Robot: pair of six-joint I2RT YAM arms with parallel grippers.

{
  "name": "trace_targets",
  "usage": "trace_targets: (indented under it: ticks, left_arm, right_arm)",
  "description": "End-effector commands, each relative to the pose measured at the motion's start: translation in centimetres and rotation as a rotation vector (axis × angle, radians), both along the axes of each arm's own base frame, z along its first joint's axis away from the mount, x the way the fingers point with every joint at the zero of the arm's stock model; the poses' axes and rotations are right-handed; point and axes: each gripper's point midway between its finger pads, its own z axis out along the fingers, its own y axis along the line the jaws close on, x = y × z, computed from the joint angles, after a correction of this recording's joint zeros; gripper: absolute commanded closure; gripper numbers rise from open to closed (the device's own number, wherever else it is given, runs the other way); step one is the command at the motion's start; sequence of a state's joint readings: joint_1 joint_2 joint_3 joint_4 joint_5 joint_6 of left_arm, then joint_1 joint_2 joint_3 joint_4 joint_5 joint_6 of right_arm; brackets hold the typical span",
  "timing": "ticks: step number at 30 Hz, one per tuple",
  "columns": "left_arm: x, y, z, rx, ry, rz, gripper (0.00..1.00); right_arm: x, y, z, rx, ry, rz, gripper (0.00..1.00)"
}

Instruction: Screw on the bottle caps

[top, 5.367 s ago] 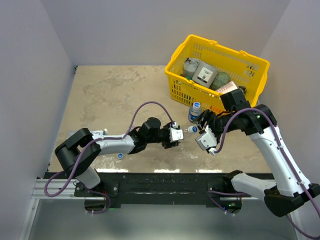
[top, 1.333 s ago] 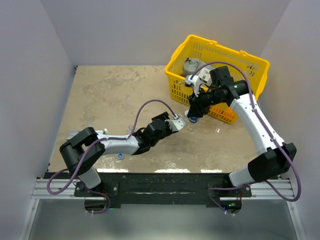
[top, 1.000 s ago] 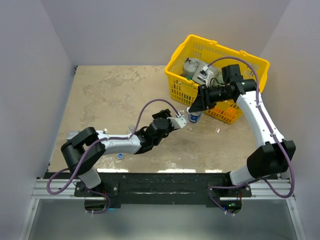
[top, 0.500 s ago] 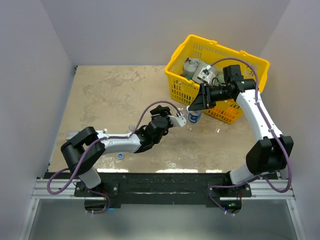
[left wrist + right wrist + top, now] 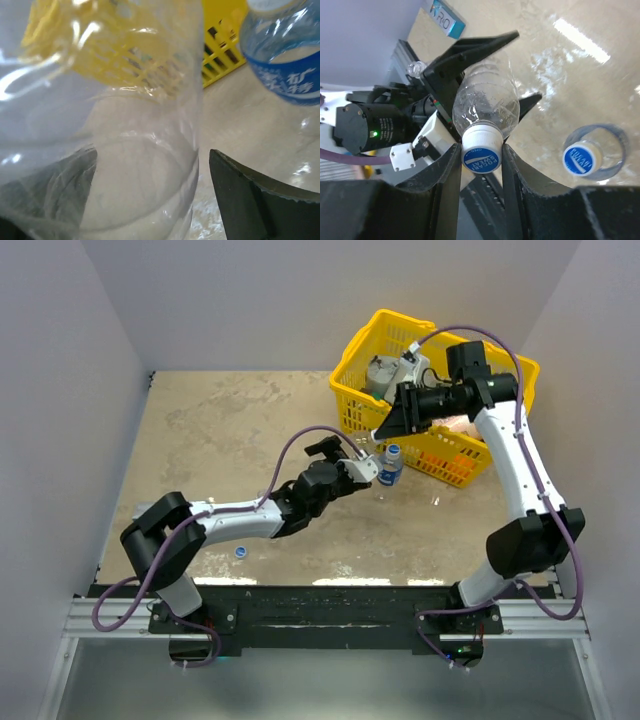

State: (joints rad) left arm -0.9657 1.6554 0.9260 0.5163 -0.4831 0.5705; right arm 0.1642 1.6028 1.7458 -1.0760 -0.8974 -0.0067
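Note:
I should set the clear bottle on the table (image 5: 351, 472) beside the blue-labelled bottle, near the yellow basket, with my right gripper.
In the right wrist view my right gripper (image 5: 481, 150) is shut on the blue-topped white bottle cap (image 5: 481, 159) that sits on the neck of a clear unlabelled bottle (image 5: 487, 105). The left gripper's black fingers (image 5: 470, 50) stand open on either side of that bottle's body. From the left wrist the same bottle (image 5: 125, 165) fills the space in my left gripper (image 5: 150, 170), with a gap to the right finger (image 5: 250, 200). A blue-labelled bottle (image 5: 390, 466) with its cap (image 5: 580, 159) on stands beside them. From above, the right gripper (image 5: 383, 432) hangs higher than the left gripper (image 5: 358, 462) and to its right.
A yellow basket (image 5: 440, 335) with grey cans (image 5: 380, 375) stands just behind the bottles. A small blue-and-white bottle cap (image 5: 240, 551) lies loose near the table's front edge. The open mouth of another clear bottle (image 5: 415, 67) shows beyond the left arm.
My left gripper has opened and let go of the clear bottle's body. The right gripper has closed on the cap and has shifted back and slightly up.

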Motion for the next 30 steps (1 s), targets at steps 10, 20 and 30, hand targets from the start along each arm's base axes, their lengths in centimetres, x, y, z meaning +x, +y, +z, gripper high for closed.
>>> trace_targets:
  ticks: [10,20,30]
  left_arm:
    - [-6.8,-4.2,9.6,-0.333,0.291,-0.317,0.01]
    - [-4.6,5.2,27.3,-0.514,-0.010,-0.220,0.00]
    - [-0.4,13.8,33.0,-0.482,-0.283,0.045,0.01]
  right_arm:
    - [6.8,-1.2,6.0,-0.206,-0.442,-0.009,1.00]
    - [5.0,4.3,3.8,-0.380,-0.682,0.220,1.00]
    - [6.3,5.8,1.1,-0.478,-0.738,0.225,1.00]
